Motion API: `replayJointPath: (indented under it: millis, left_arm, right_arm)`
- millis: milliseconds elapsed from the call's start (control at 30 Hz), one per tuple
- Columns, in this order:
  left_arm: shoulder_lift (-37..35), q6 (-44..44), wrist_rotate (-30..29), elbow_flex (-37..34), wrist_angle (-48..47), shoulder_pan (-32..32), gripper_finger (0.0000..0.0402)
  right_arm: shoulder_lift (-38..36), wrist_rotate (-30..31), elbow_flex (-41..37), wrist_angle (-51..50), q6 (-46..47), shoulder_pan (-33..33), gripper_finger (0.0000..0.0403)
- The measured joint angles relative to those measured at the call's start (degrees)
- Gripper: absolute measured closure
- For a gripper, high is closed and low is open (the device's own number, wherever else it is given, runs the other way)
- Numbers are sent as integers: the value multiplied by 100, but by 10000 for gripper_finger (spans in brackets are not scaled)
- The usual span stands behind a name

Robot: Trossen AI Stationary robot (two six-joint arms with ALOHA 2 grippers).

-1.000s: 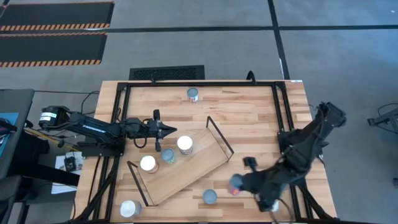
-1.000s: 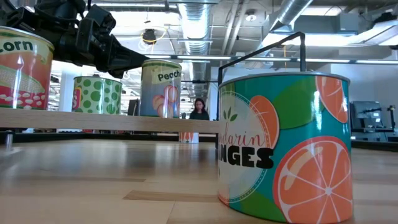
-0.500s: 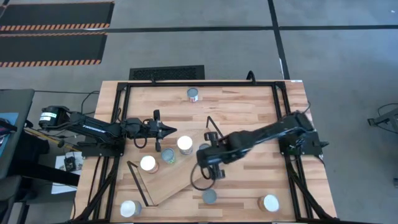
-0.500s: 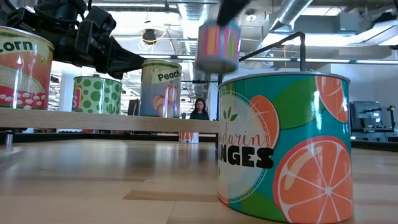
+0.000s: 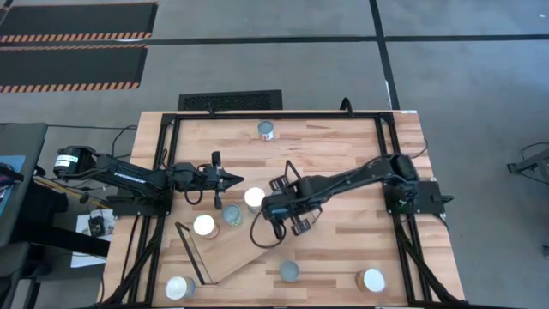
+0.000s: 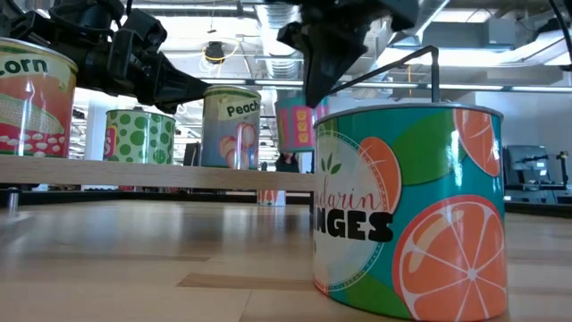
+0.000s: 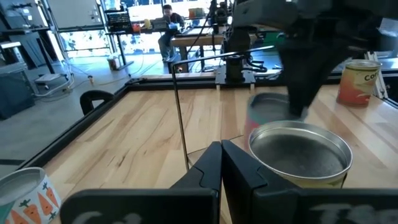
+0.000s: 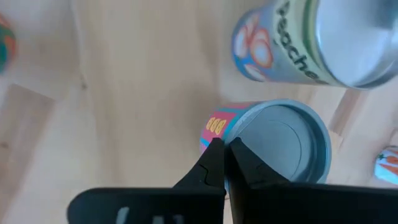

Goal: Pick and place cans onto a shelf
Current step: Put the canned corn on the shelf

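Note:
Next, I set the pink can down with my right gripper on the shelf board [image 5: 279,184] [image 8: 262,106] next to the peaches can.
The shelf [image 5: 257,236] lies slanted on the table with three cans on its board: a corn can [image 6: 31,98], a green-dotted can [image 6: 138,136] and a peaches can [image 6: 231,125]. My right gripper [image 5: 273,206] hangs over the shelf's far right part, shut on a pink can [image 6: 295,125] with a blue-grey top [image 8: 280,146], beside the peaches can [image 8: 298,43]. My left gripper [image 5: 233,178] is shut and empty, level at the shelf's far edge, with a silver-topped can [image 7: 300,152] right before its fingers [image 7: 211,165]. My right gripper pinches the pink can's top rim [image 8: 231,130] between its two fingers, on one side of the round top. The fingers [image 6: 313,85] come from above, pointing down. The can hangs upright below them, just above the shelf board.
Loose cans stand on the table: one at the far edge [image 5: 267,130], a blue-grey-topped one [image 5: 290,271] and a white-topped one [image 5: 373,279] near the front, and a white-topped one [image 5: 178,287] at the near left. Black wire frames [image 5: 302,189] rise at the shelf's ends.
My right gripper has carried the pink can from the table's near right part, lifted clear, toward the far left to the shelf. It has then come down with it beside the peaches can. The can has stayed upright.

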Motion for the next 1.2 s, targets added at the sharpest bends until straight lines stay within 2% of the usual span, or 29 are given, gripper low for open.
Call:
replayJointPath:
  millis: [200, 400, 1200]
  left_arm:
    - [0, -2, 0, 0, -6, 1, 401]
    - [0, 0, 0, 0, -8, 1, 401]
    - [0, -7, 0, 0, -12, -1, 401]
  right_arm:
    - [-2, -17, 0, 145, -495, -257, 393]
    - [-2, -326, 0, 141, -541, -429, 393]
    - [-11, -411, -302, 613, 754, -609, 390]
